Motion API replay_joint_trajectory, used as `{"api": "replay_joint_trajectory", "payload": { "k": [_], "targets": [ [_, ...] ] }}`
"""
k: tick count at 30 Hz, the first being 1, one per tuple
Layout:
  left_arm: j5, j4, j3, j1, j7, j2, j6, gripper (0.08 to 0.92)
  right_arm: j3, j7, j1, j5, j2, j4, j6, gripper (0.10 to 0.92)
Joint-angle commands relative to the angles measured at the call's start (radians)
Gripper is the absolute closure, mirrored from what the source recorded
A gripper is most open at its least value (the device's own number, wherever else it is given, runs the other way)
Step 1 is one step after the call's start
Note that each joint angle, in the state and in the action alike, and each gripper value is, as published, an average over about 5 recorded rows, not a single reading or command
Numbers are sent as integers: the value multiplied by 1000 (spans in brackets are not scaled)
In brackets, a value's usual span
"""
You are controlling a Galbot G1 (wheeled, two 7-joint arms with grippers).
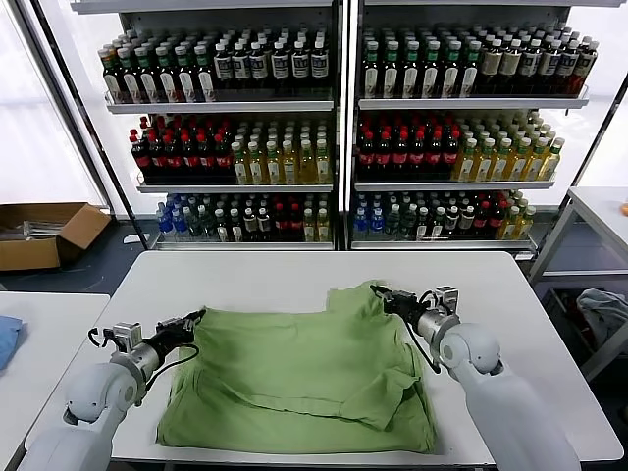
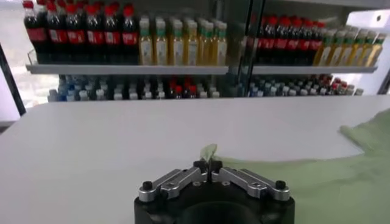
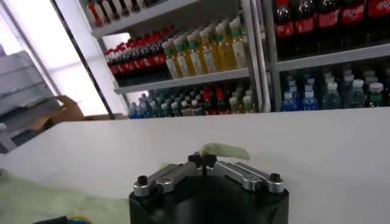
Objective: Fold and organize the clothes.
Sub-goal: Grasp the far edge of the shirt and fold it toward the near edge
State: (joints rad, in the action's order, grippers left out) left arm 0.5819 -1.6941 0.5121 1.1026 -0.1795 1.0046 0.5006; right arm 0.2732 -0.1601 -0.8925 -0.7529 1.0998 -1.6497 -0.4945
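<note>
Next, my left gripper releases the light green polo shirt's pinched corner on its front half (image 1: 182, 372), next to the side edge of the shirt.
The light green polo shirt (image 1: 294, 378) lies partly folded on the white table (image 1: 294, 275), its front half doubled over. My left gripper (image 1: 199, 318) is shut on the shirt's left edge; the left wrist view shows a green tip (image 2: 208, 151) pinched between the closed jaws (image 2: 207, 164). My right gripper (image 1: 381, 294) is shut on the shirt's far right corner; the right wrist view shows green cloth (image 3: 222, 150) sticking out past the closed jaws (image 3: 202, 159). The collar, buttons and logo are hidden.
Drink shelves (image 1: 334, 128) stand behind the table. A cardboard box (image 1: 44, 234) sits on the floor at far left. A second table at the left holds a blue cloth (image 1: 6, 339). A side table (image 1: 599, 211) and a grey-white cloth (image 1: 603, 312) are at the right.
</note>
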Motion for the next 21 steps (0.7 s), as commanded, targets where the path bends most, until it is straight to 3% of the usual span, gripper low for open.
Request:
{"api": "replay_joint_trajectory", "payload": {
  "k": [1,14,21],
  "targets": [
    [24,-212,116,175,9,7,-8,912,139,9,-290,-41,-20,-295,5,919],
    [17,-401,297,496,19,14,2,912,371,-60,-745,20,12,-519,87,919],
    [-78,-412,271,615,-5,18,-7,912,358,-96,-866,144,27,-512,156,919]
  ]
}}
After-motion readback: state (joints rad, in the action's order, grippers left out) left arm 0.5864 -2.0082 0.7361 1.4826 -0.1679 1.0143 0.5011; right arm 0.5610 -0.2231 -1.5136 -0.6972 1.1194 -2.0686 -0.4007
